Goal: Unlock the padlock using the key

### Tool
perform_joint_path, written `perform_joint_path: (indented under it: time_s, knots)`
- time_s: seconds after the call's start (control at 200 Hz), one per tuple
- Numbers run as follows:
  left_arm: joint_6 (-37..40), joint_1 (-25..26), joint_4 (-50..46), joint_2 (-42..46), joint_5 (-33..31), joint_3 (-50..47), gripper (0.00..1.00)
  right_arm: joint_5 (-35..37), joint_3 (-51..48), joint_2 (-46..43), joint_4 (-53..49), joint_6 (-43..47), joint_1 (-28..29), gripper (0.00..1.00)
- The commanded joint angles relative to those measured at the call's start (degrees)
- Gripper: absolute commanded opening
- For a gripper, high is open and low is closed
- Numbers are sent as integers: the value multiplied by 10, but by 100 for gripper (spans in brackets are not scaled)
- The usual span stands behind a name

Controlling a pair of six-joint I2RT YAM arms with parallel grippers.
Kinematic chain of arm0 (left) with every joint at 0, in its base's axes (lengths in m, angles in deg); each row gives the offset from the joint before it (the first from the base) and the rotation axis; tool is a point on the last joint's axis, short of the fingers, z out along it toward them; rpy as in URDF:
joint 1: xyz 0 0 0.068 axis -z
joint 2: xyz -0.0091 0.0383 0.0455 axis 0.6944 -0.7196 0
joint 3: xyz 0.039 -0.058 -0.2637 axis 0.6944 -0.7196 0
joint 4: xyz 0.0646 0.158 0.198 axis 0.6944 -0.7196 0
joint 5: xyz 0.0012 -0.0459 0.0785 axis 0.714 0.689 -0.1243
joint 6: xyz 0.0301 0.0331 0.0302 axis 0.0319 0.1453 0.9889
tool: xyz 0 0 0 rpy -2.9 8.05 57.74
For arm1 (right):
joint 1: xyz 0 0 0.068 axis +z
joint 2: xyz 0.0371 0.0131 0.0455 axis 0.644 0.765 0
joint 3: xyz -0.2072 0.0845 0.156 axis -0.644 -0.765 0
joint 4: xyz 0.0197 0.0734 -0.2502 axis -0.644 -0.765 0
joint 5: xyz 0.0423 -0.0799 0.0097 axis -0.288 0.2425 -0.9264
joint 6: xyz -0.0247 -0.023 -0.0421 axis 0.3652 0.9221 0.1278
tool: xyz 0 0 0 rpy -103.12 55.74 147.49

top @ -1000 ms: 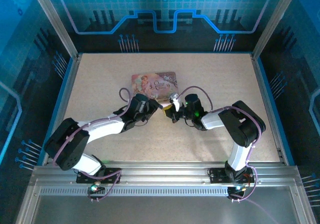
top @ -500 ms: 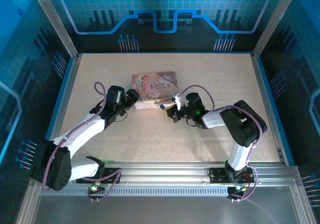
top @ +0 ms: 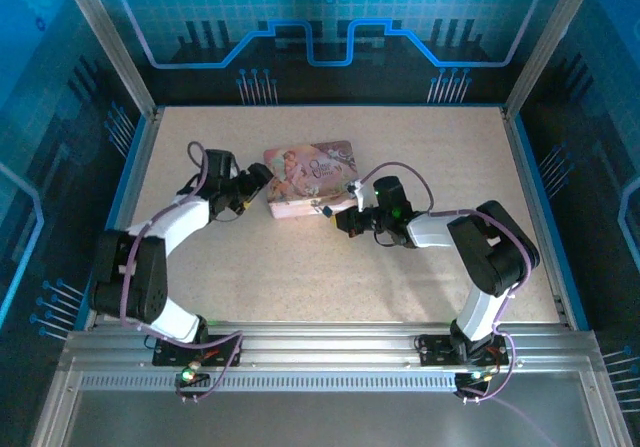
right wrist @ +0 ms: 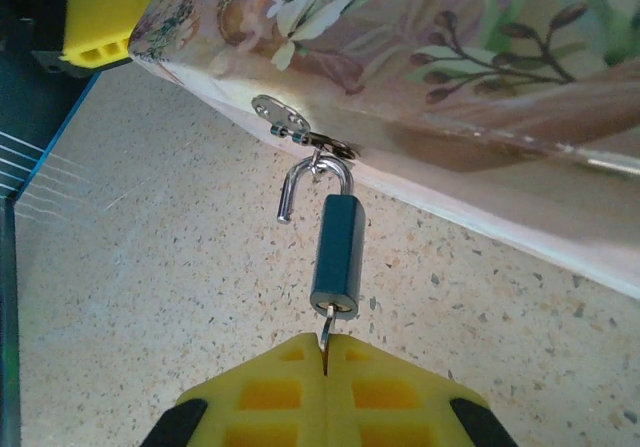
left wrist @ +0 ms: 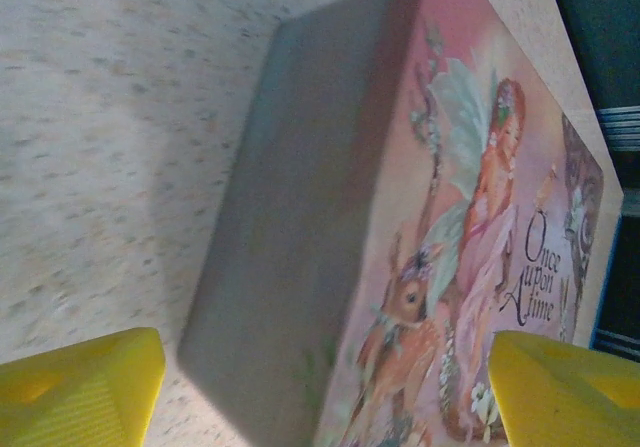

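My right gripper needs to release the key, as it holds just the key and the open shackle hangs in the hasp. I need to then turn the tin and take the padlock [right wrist: 340, 249].
The small bluish padlock [right wrist: 337, 252] hangs by its metal shackle [right wrist: 312, 181] from the hasp on the pink tin's front edge. One shackle leg stands free of the body. The thin dark key [right wrist: 327, 325] sits in the padlock's keyhole end. My right gripper [right wrist: 325, 347] is shut on the key's bow, just right of the tin's front corner, where the right gripper [top: 346, 217] also meets the padlock [top: 329, 208]. My left gripper [left wrist: 325, 397] is open, its yellow fingers [left wrist: 80, 387] straddling the tin's left end.
The pink picture-printed tin [top: 308, 175] lies mid-table, slightly skewed. A yellow finger of the left gripper [right wrist: 95, 17] shows beyond the tin's far corner. The speckled tabletop [top: 400, 277] runs bare to the near rail; blue walls ring the table.
My left arm swung from the table's middle out to the tin's left end. The tin stayed nearly in place. My right gripper stayed at the padlock with the key.
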Motion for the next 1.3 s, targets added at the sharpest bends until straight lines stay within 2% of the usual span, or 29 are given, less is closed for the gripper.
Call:
perform_joint_path:
  time_s: [0.0, 0.225, 0.435, 0.64, 0.895, 1.075, 1.296]
  knots:
    - [15, -2, 31, -40, 68, 31, 81, -16, 13, -1, -45, -38, -11, 0]
    - [6, 4, 43, -84, 60, 35, 73, -26, 16, 7, -60, -67, -20, 0]
    - [10, 11, 45, -109, 63, 28, 67, -27, 4, 5, -48, -79, -28, 8]
    - [4, 12, 56, -112, 61, 10, 65, -3, -12, -15, -49, -83, -30, 28]
    - [4, 18, 57, -107, 61, 0, 63, 22, -30, -70, -69, -59, -42, 38]
    - [8, 27, 52, -100, 59, -10, 61, -14, -24, -93, -47, -63, -79, 54]
    - [9, 41, 50, -81, 47, -36, 60, -59, 18, -50, -16, -91, -109, 69]
